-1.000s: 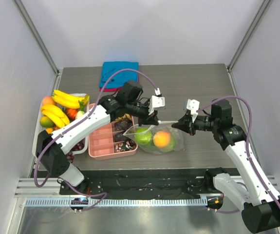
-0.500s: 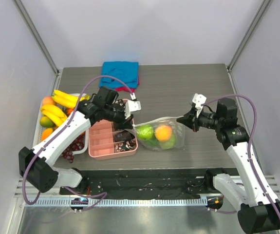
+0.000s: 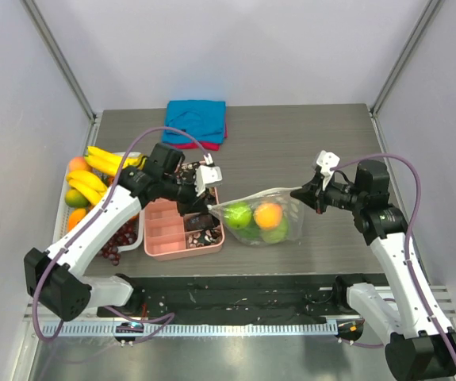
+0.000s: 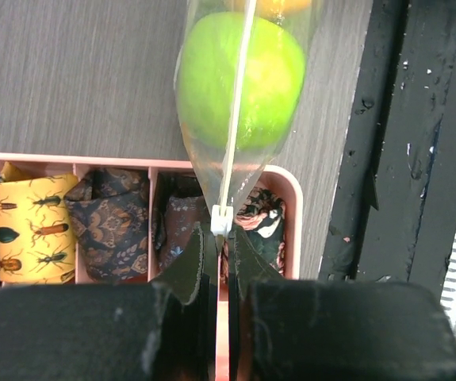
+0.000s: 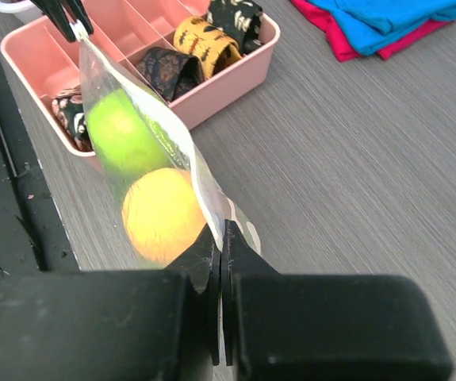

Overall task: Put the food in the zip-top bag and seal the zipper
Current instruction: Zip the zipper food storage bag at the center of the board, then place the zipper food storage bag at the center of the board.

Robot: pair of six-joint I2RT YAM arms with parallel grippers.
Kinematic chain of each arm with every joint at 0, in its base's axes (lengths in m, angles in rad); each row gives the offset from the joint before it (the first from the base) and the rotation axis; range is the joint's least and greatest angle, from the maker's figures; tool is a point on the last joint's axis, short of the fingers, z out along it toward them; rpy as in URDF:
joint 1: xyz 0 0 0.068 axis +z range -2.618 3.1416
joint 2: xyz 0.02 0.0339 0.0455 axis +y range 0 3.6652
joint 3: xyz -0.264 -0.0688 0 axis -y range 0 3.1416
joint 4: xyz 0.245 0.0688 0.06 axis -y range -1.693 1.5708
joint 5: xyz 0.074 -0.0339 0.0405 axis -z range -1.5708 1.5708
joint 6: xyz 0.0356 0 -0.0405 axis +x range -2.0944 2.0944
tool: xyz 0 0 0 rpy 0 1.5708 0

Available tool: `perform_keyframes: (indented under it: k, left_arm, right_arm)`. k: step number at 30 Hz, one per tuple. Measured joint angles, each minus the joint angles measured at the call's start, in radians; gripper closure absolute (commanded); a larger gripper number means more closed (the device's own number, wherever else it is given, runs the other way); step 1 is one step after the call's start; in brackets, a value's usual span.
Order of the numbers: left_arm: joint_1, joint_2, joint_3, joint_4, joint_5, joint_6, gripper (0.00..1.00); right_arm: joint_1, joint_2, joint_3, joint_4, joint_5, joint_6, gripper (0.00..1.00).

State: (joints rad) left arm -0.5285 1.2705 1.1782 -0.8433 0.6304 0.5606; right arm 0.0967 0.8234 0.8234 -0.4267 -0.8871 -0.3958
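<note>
The zip-top bag's end in my left gripper will be let go above the table (image 3: 231, 237) (image 4: 254, 128) and drop beside the pink box's near corner.
The zip-top bag (image 3: 279, 205) hangs stretched between my two grippers just above the table, right of the pink box (image 3: 162, 230). It holds green apples (image 3: 238, 214) and an orange (image 3: 268, 214). My left gripper (image 3: 209, 208) is shut on the zipper's left end over the pink box. In the left wrist view my left gripper (image 4: 220, 232) pinches just behind a white tab on the zipper (image 4: 237, 119), with a green apple (image 4: 271, 75) beyond. My right gripper (image 3: 300, 193) is shut on the bag's right end. In the right wrist view my right gripper (image 5: 221, 230) pinches the bag's edge beside the orange (image 5: 160, 216).
A white tray (image 3: 136, 238) at the left holds bananas (image 3: 93, 171), other fruit and grapes. The pink box holds rolled patterned cloths (image 4: 105, 222). A folded blue and red cloth (image 3: 196, 121) lies at the back. A black strip (image 3: 235, 298) runs along the near edge.
My left gripper has slid left along the bag's mouth to its end over the pink box. The bag is now pulled taut. My right gripper has shifted slightly right.
</note>
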Motion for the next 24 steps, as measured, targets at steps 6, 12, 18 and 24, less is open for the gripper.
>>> perform_keyframes:
  k: [6,12,18,24]
  left_arm:
    - [0.007,0.091,0.099,0.001,-0.031,-0.055,1.0]
    - [0.016,0.191,0.238,0.031,-0.078,-0.083,1.0]
    - [0.033,0.341,0.444,0.1,-0.118,-0.107,1.0]
    - [0.037,0.499,0.587,0.177,-0.139,-0.116,1.0]
  right_arm:
    - [-0.01,0.043,0.008,0.015,0.045,0.006,0.99]
    - [-0.042,0.143,0.079,0.065,0.084,-0.004,0.99]
    - [-0.093,0.283,0.163,0.178,0.092,-0.024,0.99]
    - [-0.118,0.379,0.204,0.238,0.088,-0.108,0.99]
